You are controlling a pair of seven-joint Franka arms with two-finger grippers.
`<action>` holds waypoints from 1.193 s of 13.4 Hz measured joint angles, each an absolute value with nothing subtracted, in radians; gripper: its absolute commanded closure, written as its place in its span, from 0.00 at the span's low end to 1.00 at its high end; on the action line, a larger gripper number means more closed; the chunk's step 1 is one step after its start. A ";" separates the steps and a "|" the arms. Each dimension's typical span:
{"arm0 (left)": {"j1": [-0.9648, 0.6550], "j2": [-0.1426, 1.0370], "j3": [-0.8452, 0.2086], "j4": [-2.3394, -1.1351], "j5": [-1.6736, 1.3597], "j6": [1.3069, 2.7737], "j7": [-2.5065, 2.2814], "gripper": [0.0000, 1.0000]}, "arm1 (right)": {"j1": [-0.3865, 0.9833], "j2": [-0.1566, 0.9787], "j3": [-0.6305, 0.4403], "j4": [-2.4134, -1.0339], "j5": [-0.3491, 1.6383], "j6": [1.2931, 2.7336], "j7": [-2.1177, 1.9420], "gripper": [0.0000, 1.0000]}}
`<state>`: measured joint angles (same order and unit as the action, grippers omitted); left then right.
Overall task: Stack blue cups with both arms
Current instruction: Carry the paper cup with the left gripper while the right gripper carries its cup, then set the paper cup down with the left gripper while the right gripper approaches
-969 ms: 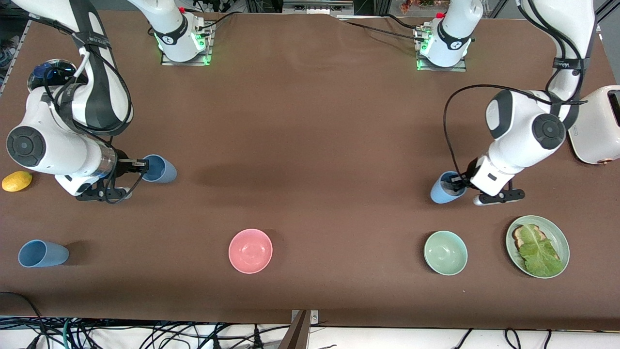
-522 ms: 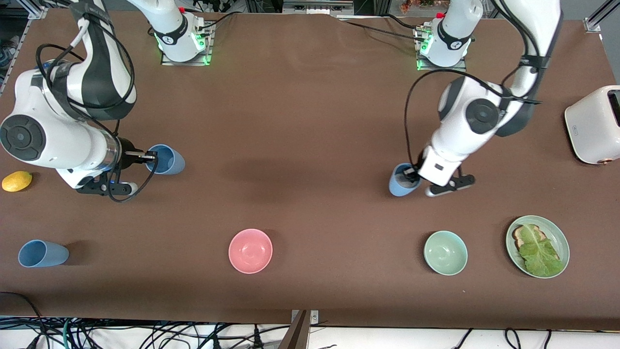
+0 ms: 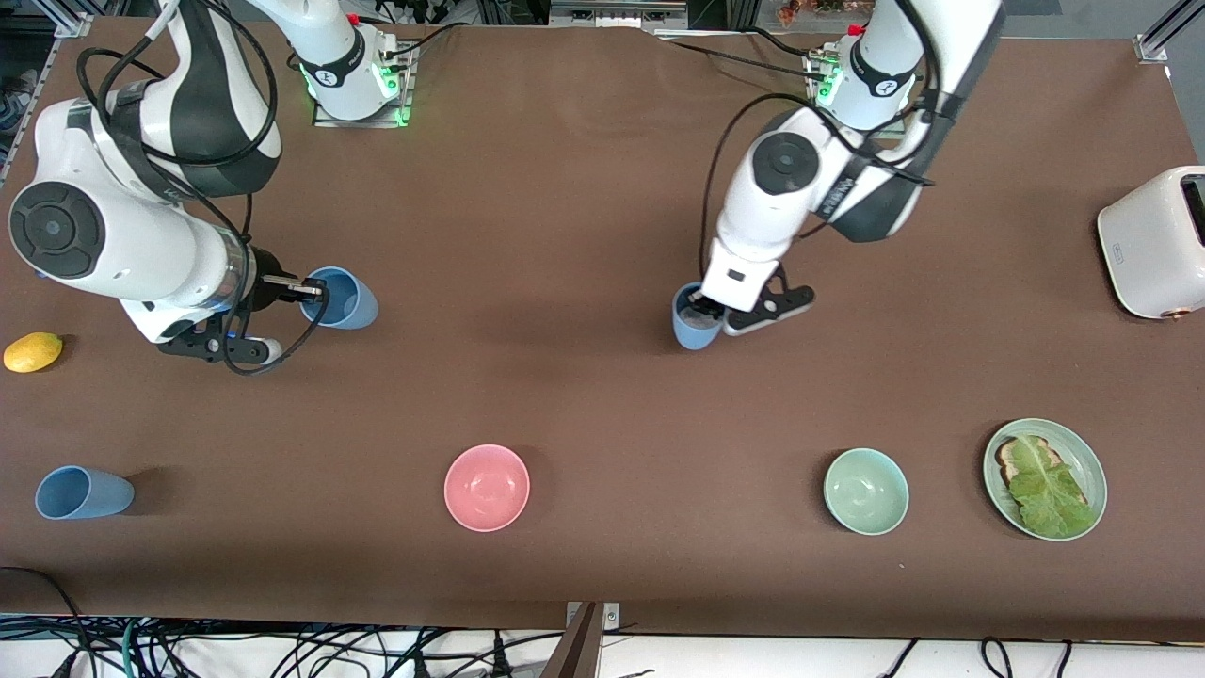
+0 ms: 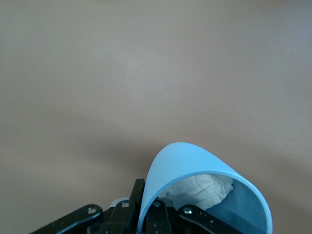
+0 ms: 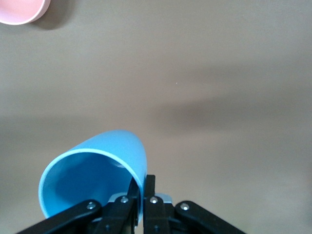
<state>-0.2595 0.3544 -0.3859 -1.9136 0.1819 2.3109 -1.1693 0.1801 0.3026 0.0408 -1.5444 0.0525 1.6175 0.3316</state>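
The second blue cup will go down on the bare table [image 3: 605,337] between my two grippers, closer to my left gripper.
My right gripper [image 3: 306,287] is shut on the rim of a light-blue cup [image 3: 344,299], held tilted over the table toward the right arm's end. In the right wrist view that cup [image 5: 92,170] has its wall pinched between the fingers of the right gripper [image 5: 144,195]. My left gripper [image 3: 704,307] is shut on the rim of a second blue cup [image 3: 692,325], over the middle of the table. In the left wrist view this cup [image 4: 190,163], clamped in the left gripper [image 4: 146,207], has something white and crumpled inside. A third blue cup [image 3: 83,492] stands upright near the front edge.
A pink bowl [image 3: 487,487], a pale green bowl [image 3: 866,491] and a green plate [image 3: 1087,461] with toast and lettuce stand along the front. A white toaster [image 3: 1156,241] is at the left arm's end. A lemon [image 3: 33,351] lies at the right arm's end.
The left arm has carried its cup from the left arm's end of the table to the middle. The right arm has shifted its cup a little toward the middle.
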 measured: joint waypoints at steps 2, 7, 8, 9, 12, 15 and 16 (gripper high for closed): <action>-0.335 0.407 -0.387 -1.878 0.227 2.311 -1.299 1.00 | 0.188 0.303 0.044 -1.544 0.053 1.617 0.355 1.00; -0.452 0.565 -0.374 -1.728 0.253 2.311 -1.454 1.00 | 0.229 0.303 0.047 -1.544 0.053 1.617 0.432 1.00; -0.465 0.590 -0.367 -1.701 0.253 2.311 -1.462 1.00 | 0.235 0.303 0.048 -1.544 0.053 1.617 0.444 1.00; -0.474 0.611 -0.362 -1.680 0.254 2.311 -1.465 1.00 | 0.244 0.304 0.048 -1.544 0.053 1.617 0.460 1.00; -0.480 0.660 -0.339 -1.655 0.254 2.329 -1.466 1.00 | 0.287 0.304 0.049 -1.541 0.053 1.619 0.537 1.00; -0.479 0.697 -0.323 -1.647 0.254 2.364 -1.466 0.89 | 0.333 0.306 0.050 -1.530 0.053 1.620 0.607 1.00; -0.480 0.699 -0.323 -1.643 0.254 2.368 -1.466 0.64 | 0.344 0.308 0.050 -1.530 0.053 1.621 0.624 1.00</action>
<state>-0.4797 0.6991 -0.3227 -1.6426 0.2537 2.3684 -1.4661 0.3439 0.3078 0.0501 -1.5298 0.0526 1.6207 0.6244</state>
